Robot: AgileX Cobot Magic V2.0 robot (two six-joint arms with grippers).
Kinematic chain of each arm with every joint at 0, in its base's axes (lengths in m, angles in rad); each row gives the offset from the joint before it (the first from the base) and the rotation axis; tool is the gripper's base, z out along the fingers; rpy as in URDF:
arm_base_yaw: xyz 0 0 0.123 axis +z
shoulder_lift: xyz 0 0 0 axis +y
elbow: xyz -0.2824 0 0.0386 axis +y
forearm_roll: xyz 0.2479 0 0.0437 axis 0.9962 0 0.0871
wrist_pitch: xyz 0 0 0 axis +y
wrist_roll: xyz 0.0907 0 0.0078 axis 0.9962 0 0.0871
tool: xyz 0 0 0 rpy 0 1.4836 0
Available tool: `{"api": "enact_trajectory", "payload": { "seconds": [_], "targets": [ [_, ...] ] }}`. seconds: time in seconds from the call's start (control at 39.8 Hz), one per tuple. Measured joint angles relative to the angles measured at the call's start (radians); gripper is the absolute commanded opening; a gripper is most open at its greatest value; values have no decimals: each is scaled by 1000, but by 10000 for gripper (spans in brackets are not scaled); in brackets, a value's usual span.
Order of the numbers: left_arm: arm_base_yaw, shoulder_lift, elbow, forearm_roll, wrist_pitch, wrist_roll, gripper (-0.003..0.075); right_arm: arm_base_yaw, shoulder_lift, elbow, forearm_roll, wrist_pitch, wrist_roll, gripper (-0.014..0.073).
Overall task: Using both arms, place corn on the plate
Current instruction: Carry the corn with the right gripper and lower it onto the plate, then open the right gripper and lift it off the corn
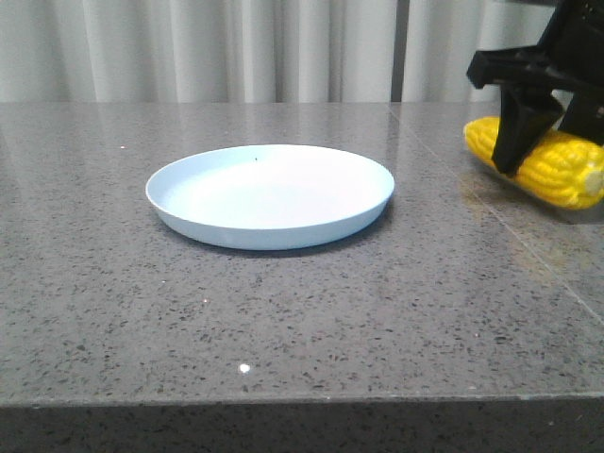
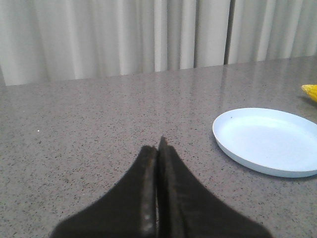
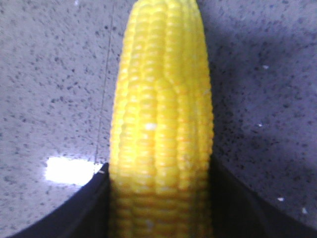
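Observation:
The robot's right gripper needs to release the corn, now between its jaws beside the plate, just off the middle of the plate (image 1: 250, 177), on the side of the plate away from the seam.
The corn (image 1: 557, 170) is a bright yellow cob at the far right of the table, to the right of the plate (image 1: 269, 193). My right gripper (image 1: 530, 142) comes down over the cob's middle. In the right wrist view its jaws (image 3: 161, 168) press on both sides of the corn (image 3: 161, 89). I cannot tell whether the cob rests on the table or is just off it. My left gripper (image 2: 158, 146) is shut and empty, high over the table left of the plate (image 2: 267, 139). The corn's tip (image 2: 311, 90) shows at the left wrist view's edge. The left gripper is out of the front view.
The table is grey speckled stone (image 1: 283, 311), with its front edge close to the camera. White curtains (image 1: 236, 47) hang behind it. A seam (image 1: 491, 203) runs across the stone between the plate and the corn.

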Motion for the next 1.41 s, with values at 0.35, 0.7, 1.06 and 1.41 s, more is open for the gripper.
{"api": "enact_trajectory", "payload": {
  "seconds": [0.35, 0.7, 1.06, 1.41],
  "targets": [
    [0, 0, 0, 0, 0, 0, -20, 217, -84, -106, -7, 28, 155, 40],
    [0, 0, 0, 0, 0, 0, -20, 486, 104, -231, -143, 10, 485, 40],
    [0, 0, 0, 0, 0, 0, -20, 518, 199, -233, -150, -8, 569, 100],
    [0, 0, 0, 0, 0, 0, -20, 518, 200, -242, -153, 17, 570, 592]
  ]
}}
